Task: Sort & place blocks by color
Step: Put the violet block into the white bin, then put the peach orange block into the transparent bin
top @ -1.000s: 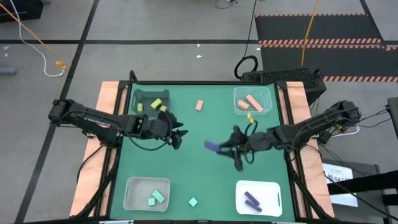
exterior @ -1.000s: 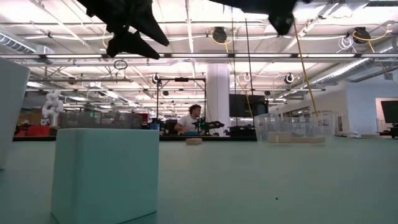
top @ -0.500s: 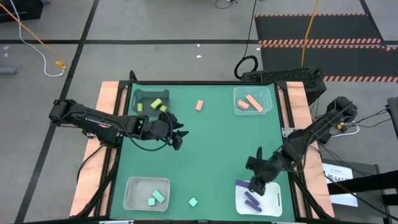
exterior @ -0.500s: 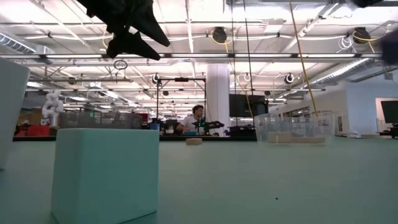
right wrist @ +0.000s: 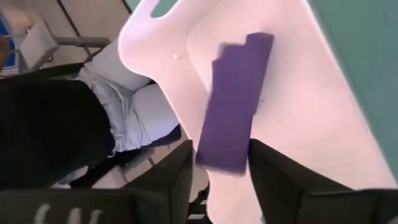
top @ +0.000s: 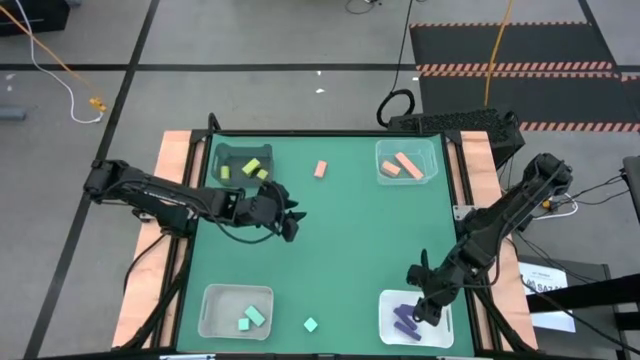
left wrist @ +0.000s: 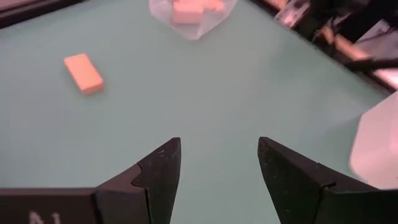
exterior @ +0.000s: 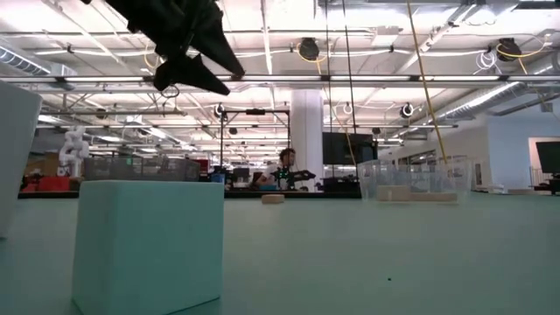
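Observation:
Next, I move my left gripper next to the near end of the salmon block [top: 319, 174] [left wrist: 91, 83], which is lying on the green table, and close it there.
My right gripper [top: 425, 312] hovers over the white bin [top: 444, 330] at the near right, opening around a purple bar [right wrist: 233, 102]. More purple blocks [top: 404, 321] lie in that bin. My left gripper [top: 290, 218] hangs open above the table's left middle with nothing between its fingers [left wrist: 217, 168]. A salmon block [top: 320, 169] lies flat on the green table toward the far edge, ahead of the left gripper [left wrist: 83, 73]. A teal cube [top: 311, 325] sits on the table near the front edge. My right gripper is releasing the purple bar's near end [right wrist: 221, 158] from between its two fingers, one on each long side. The fingers slant down from the table's far right and lie along the bar. The bar sticks out past the fingertips over the white bin floor, lifted clear.
A clear bin [top: 407, 163] with salmon blocks stands far right, a dark bin [top: 243, 163] with yellow-green blocks far left, a grey bin [top: 237, 310] with teal blocks near left. Wooden rails edge the table's sides. A person [exterior: 284, 166] sits far behind the table.
My right gripper has swung from the table's middle toward the near right corner and down, rolling its wrist, carrying the purple bar over the white bin. The left arm has kept still.

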`<move>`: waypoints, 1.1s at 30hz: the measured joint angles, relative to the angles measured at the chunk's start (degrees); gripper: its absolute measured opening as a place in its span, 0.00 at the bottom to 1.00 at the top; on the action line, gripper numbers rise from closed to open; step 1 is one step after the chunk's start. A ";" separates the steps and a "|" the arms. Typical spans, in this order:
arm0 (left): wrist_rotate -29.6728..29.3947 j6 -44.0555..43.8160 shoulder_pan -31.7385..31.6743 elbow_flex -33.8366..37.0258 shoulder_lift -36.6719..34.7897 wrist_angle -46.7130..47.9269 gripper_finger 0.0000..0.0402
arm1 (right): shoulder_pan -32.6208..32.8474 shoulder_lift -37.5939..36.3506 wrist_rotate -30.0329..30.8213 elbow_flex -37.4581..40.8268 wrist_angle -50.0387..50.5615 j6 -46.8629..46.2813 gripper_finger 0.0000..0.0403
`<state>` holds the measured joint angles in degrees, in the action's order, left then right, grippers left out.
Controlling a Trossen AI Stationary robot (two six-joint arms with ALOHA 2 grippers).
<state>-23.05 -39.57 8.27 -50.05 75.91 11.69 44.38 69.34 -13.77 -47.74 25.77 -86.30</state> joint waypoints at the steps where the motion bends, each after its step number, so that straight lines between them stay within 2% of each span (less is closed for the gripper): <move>1: -0.03 -0.16 0.00 -0.08 0.04 -0.36 0.53 | 0.00 0.00 -0.01 0.41 -0.24 0.00 0.36; 8: -0.24 0.31 -0.10 -0.10 1.38 -4.64 0.53 | 0.00 0.00 -3.09 2.37 -4.60 0.42 0.52; 13: -1.49 4.43 -0.66 -0.10 5.01 -11.45 0.53 | -0.02 -0.53 -3.00 2.38 -11.30 5.51 0.59; 16: -2.59 6.09 -1.49 -0.08 8.22 -16.39 0.53 | -0.64 -0.59 -2.85 2.38 -16.23 10.55 0.60; 21: -5.35 7.01 -4.74 -0.08 13.17 -21.41 0.53 | -3.02 -0.59 -2.61 2.38 -17.90 18.35 0.60; 33: -5.39 -2.97 -16.53 -0.03 24.77 -23.22 0.53 | -10.35 -0.57 -3.00 2.38 -17.23 32.88 0.61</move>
<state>-28.44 -42.54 -8.26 -50.09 100.68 -11.53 34.03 68.77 -16.77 -45.36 8.54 -53.42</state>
